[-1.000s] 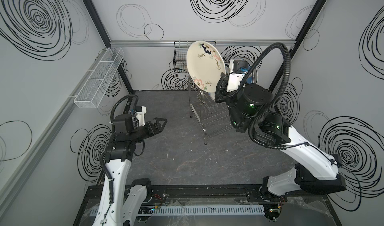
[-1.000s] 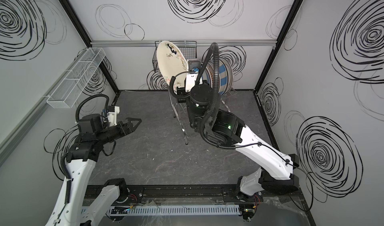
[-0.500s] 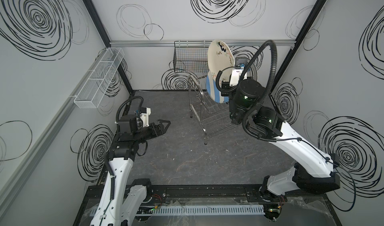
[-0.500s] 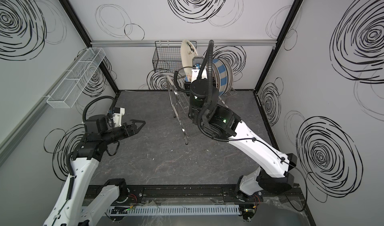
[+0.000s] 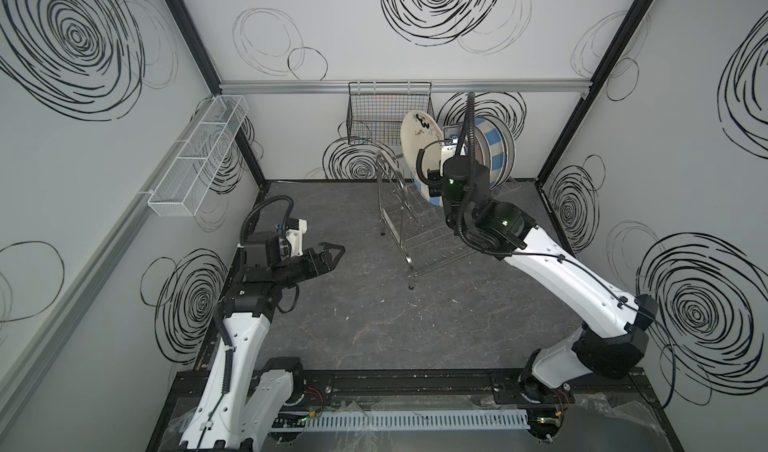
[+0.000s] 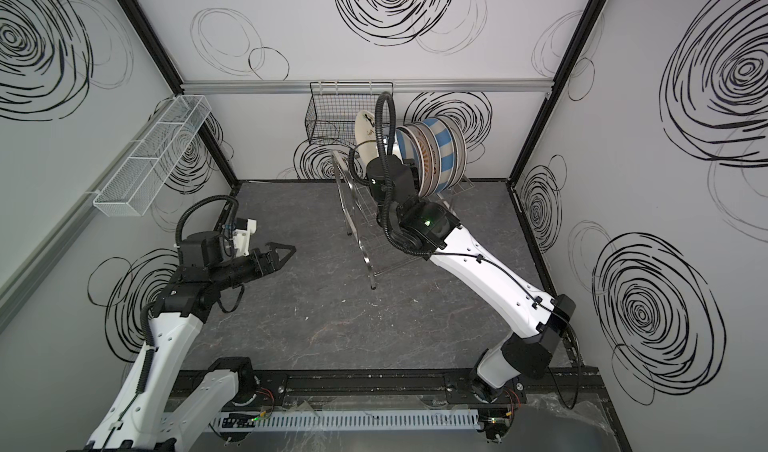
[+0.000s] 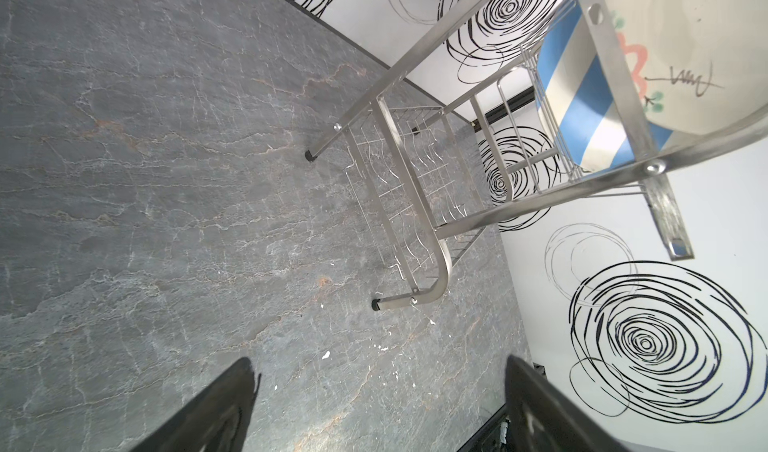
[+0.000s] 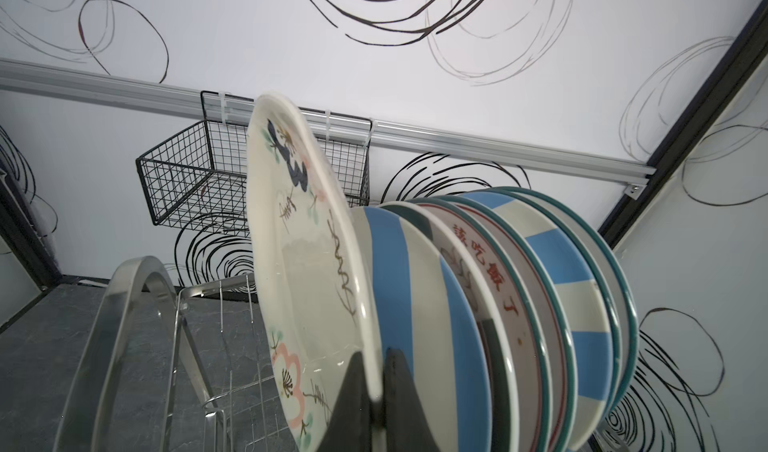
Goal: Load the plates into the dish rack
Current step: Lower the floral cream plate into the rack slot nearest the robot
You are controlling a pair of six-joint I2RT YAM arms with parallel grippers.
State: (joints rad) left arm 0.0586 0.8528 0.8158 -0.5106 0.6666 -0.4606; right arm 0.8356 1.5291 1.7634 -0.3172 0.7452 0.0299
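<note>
My right gripper will let go of the cream plate between the rack's metal end and the blue-cream striped plate (image 5: 424,172) (image 8: 316,360).
My right gripper (image 8: 376,371) is shut on the lower rim of a cream plate with pink flowers (image 8: 307,262). It holds the plate on edge, upright, over the dish rack (image 8: 124,325) and close beside a blue-cream striped plate (image 8: 399,287). Several plates (image 8: 540,304) stand in a row on the rack's upper tier. In both top views the held plate (image 5: 417,142) (image 6: 365,134) sits left of that row (image 5: 494,150) (image 6: 436,154); the wrist hides the jaws. My left gripper (image 5: 332,252) (image 6: 284,252) (image 7: 378,366) hangs open and empty above the floor, left of the rack (image 5: 399,221) (image 6: 357,221) (image 7: 415,204).
A black wire basket (image 5: 386,113) (image 6: 336,113) (image 8: 199,188) hangs on the back wall just behind the rack. A long white mesh tray (image 5: 199,154) (image 6: 153,154) is fixed to the left wall. Walls close in on three sides of the dark stone floor (image 5: 374,325).
The right arm has turned the flowered plate from face-on to edge-on and brought it down beside the row in the rack. The left gripper has crept slightly toward the rack.
</note>
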